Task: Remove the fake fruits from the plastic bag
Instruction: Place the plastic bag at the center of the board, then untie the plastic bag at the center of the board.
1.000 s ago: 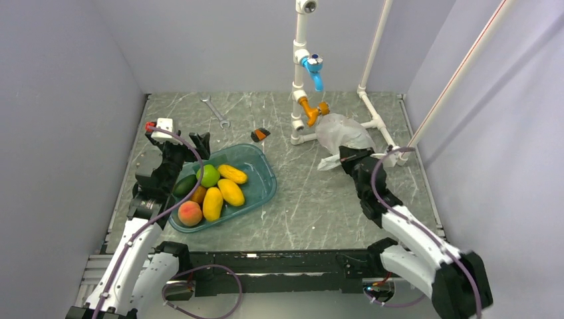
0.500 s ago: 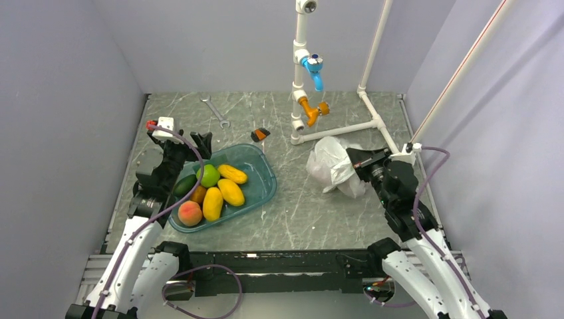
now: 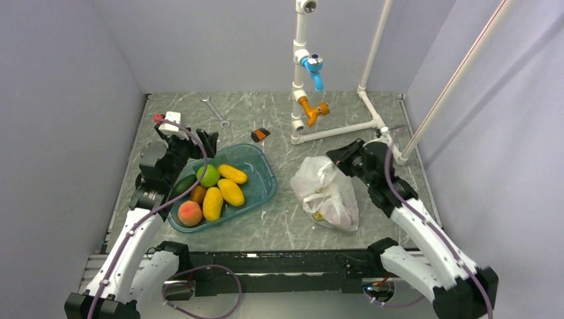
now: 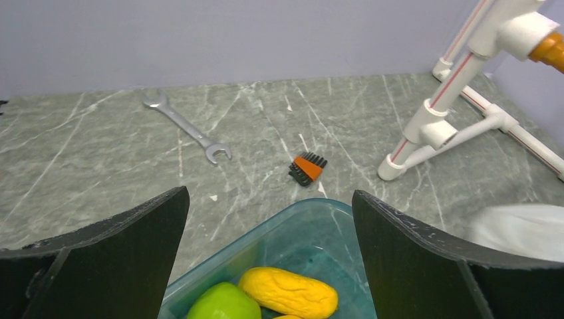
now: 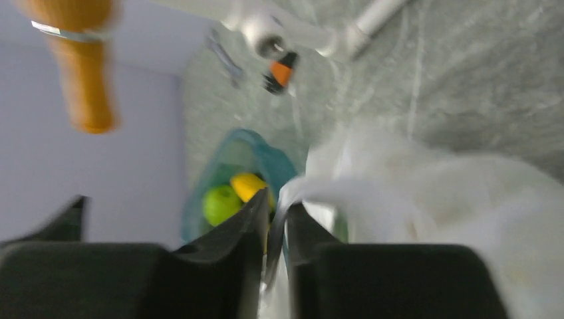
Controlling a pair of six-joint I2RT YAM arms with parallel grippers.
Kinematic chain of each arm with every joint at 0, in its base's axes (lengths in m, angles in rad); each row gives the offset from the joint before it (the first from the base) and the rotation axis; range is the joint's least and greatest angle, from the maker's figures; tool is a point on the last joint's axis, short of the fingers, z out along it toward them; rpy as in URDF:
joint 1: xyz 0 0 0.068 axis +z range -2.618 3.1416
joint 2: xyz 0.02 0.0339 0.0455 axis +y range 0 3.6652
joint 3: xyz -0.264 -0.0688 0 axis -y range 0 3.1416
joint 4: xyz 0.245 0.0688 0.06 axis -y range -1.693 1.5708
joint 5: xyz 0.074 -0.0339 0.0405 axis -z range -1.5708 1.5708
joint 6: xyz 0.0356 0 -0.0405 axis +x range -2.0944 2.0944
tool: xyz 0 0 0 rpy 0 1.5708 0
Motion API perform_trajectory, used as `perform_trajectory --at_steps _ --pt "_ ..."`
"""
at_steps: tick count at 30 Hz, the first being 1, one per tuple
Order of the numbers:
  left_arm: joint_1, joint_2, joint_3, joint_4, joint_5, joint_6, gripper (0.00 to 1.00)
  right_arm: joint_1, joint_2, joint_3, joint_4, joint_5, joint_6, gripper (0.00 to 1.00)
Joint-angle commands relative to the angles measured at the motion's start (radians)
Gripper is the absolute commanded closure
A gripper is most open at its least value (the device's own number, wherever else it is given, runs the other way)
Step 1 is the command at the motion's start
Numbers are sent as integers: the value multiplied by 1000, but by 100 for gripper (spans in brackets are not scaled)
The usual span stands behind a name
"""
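Observation:
The right gripper alone holds the crumpled bag's far fold, so next the left gripper grips the bag's side (image 3: 301, 185) by the tray before the right gripper takes the middle of the bag.
The white translucent plastic bag (image 3: 326, 193) lies crumpled on the table, right of the teal tray (image 3: 266, 189). My right gripper (image 3: 342, 159) is starting to open on a fold of the bag at its far upper edge. The right wrist view shows the film (image 5: 432, 193) pinched between the jaws of the right gripper (image 5: 278, 212). The fake fruits inside are hidden; only a faint yellowish tint (image 3: 319, 214) shows through. My left gripper (image 3: 199, 143) is open and empty above the tray's far left rim, as the left wrist view (image 4: 269, 196) also shows.
The tray holds a green round fruit (image 3: 208, 175), yellow mango-like fruits (image 3: 231, 191), a peach (image 3: 189, 213) and an avocado (image 3: 185, 185). A white pipe frame (image 3: 332, 129) with blue and orange valves stands at the back. A wrench (image 3: 215, 111) and an orange-black tool (image 3: 260, 134) lie behind the tray.
My right gripper has pulled the bag from beside the pipe frame at the back right toward the near middle of the table. The left gripper shifted slightly.

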Motion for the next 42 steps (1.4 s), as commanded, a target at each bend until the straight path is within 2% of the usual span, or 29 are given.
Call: perform_trajectory --at_steps 1,4,6,7,10,14,19,21,25,28,31,35,40,42 --pt "-19 42 76 -8 90 17 1 -2 166 51 33 -155 -263 74" --pt "-26 69 89 -11 140 22 1 -1 231 72 -54 -173 -406 62" --pt "-27 85 96 -11 177 21 1 0 226 59 -88 -166 -478 38" --pt "-28 95 101 -13 203 21 1 0 217 54 -102 -163 -505 20" --pt "-38 134 119 -21 267 24 1 0 166 41 -128 -140 -562 2" --pt "-125 177 148 -78 266 98 3 0 93 56 -192 -25 -606 0" --pt "-376 175 109 -96 145 165 3 0 75 128 -337 180 -579 0" --pt "-469 182 75 -70 87 164 4 -2 77 143 -381 215 -550 0" --pt "-587 211 41 -41 -4 43 7 -1 55 118 -415 269 -521 2" --pt "-700 229 33 26 -115 -46 1 -1 45 105 -428 333 -540 2" --pt "-837 334 111 38 -234 -84 1 -2 11 101 -420 270 -560 3" --pt "-979 515 276 -31 -418 -33 1 -1 -54 79 -395 120 -531 5" --pt "-1038 681 421 -81 -497 -20 1 -2 -65 80 -474 37 -448 4" --pt "-1039 734 463 -81 -523 -32 1 -1 -60 89 -536 74 -415 4"
